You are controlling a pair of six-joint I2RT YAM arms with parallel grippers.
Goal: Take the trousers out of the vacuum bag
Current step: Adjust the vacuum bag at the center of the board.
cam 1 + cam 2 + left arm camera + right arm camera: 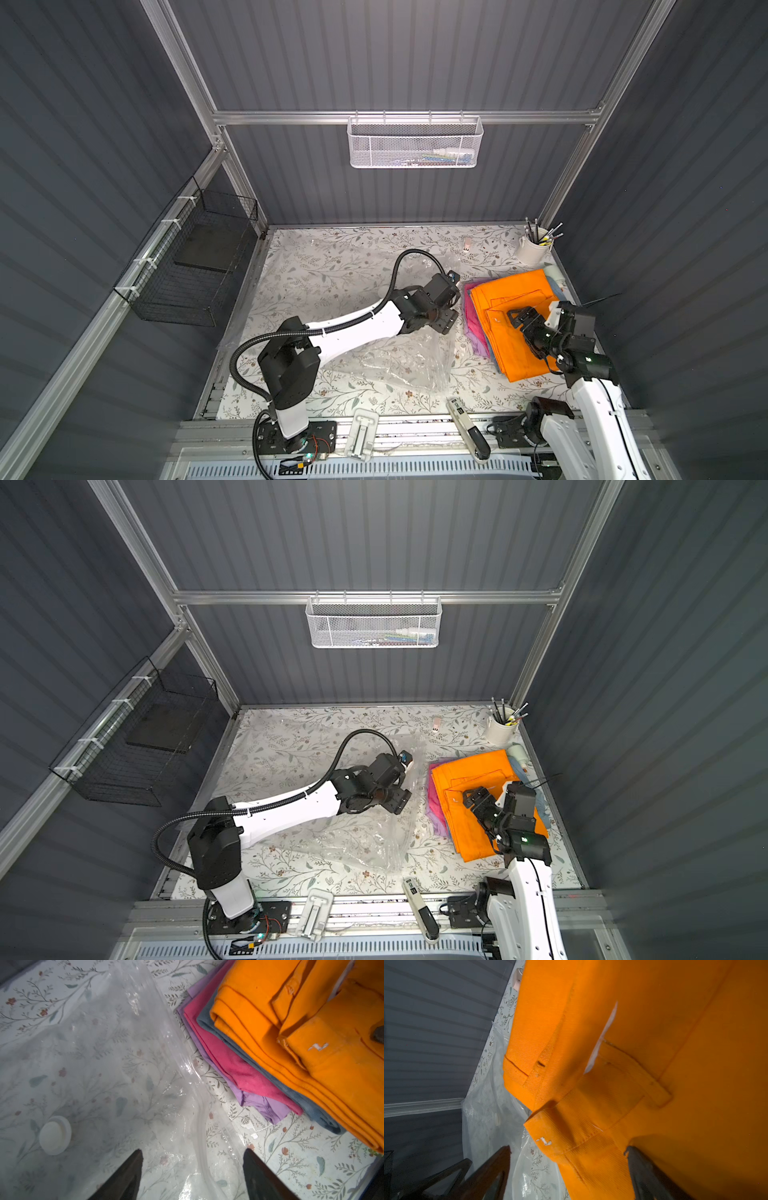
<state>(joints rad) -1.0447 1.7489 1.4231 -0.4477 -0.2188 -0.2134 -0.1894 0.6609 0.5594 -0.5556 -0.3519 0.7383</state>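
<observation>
The vacuum bag's edge is wavy beside the trousers, so to straighten it my left gripper will take its front part (446,361) and my right gripper its back corner.
The trousers lie in a folded stack at the table's right, outside the bag: orange (519,299) (270,1022) on top, then grey-blue denim (311,1109), hot pink (228,1064) and lilac (264,1107). The clear, crinkly vacuum bag (399,357) (116,1064) lies flat and empty beside them, with its white valve (55,1135) showing. My left gripper (193,1150) (446,326) hovers open over the bag's edge nearest the stack, holding nothing. My right gripper (568,1148) (515,318) stands open over a corner of the orange trousers (633,1043).
A white cup of pens (534,249) and a white bottle (555,274) stand at the back right, close to the stack. A small pink item (466,245) lies at the back. A handheld device (467,428) and a white clip (361,432) sit on the front rail. Wire baskets (191,266) hang on the walls.
</observation>
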